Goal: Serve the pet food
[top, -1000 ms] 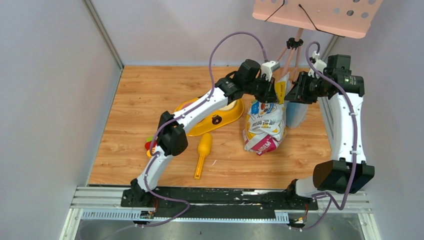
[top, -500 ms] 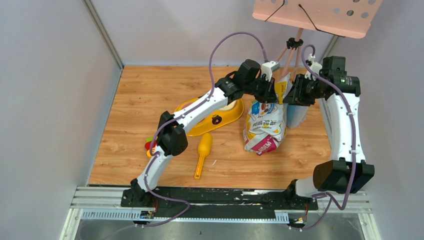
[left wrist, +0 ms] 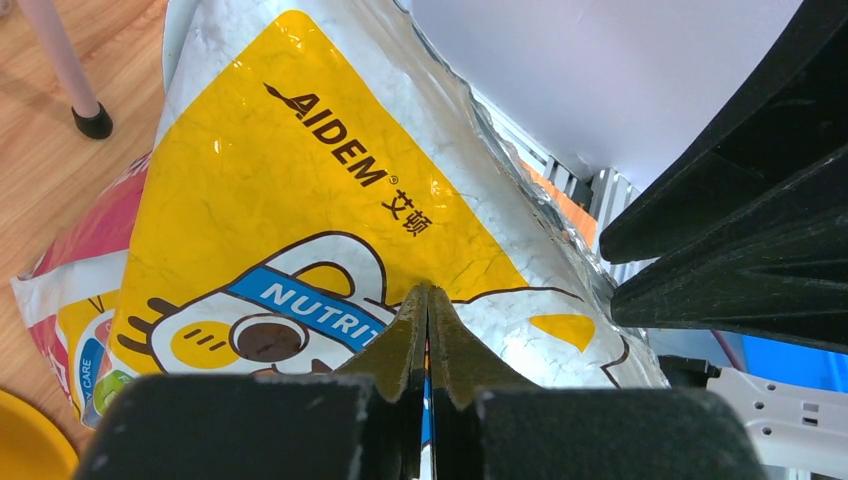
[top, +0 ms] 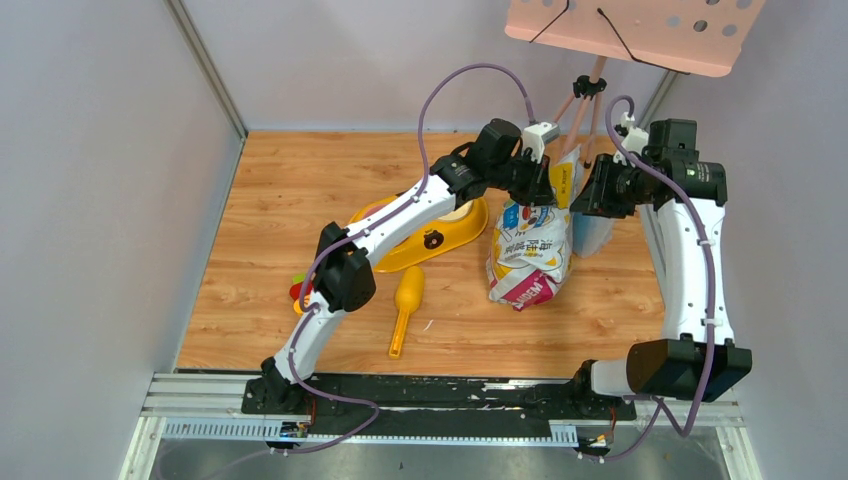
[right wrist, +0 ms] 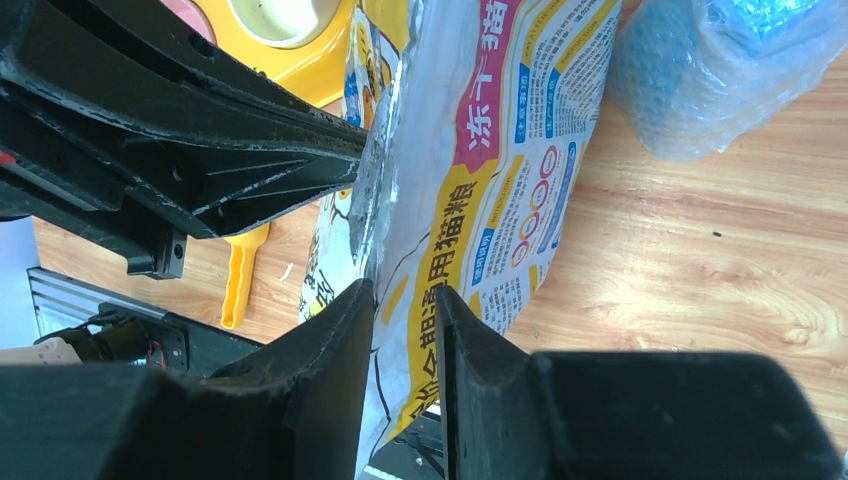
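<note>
The robot's left gripper pinches the foil bag's printed front below its edge, so it should open, move up and take the top edge [left wrist: 566,230] beside the right gripper.
A bag of pet food shows in every view. The printed foil bag [top: 528,255] stands upright right of the table's middle, its top pulled up. My left gripper [top: 545,190] is shut at the bag's printed front, below its top edge; in the left wrist view its fingertips [left wrist: 428,290] meet at the yellow and white foil [left wrist: 300,200]. My right gripper [top: 585,190] is at the other side of the bag's top, open. In the right wrist view the bag's [right wrist: 500,150] upper edge runs between my right gripper's fingers [right wrist: 405,295], with a gap still showing. A yellow scoop [top: 405,300] lies on the wood, left of the bag.
A yellow feeding dish [top: 455,240] sits under my left arm, left of the bag. A bluish bubble-wrap bundle [top: 592,230] stands right behind the bag. Thin legs of a pink stand [top: 585,100] come down at the back. A small coloured toy [top: 298,290] lies by the left arm's elbow.
My right arm has shifted a little left, toward the bag's top. The left gripper and the bag have stayed put.
</note>
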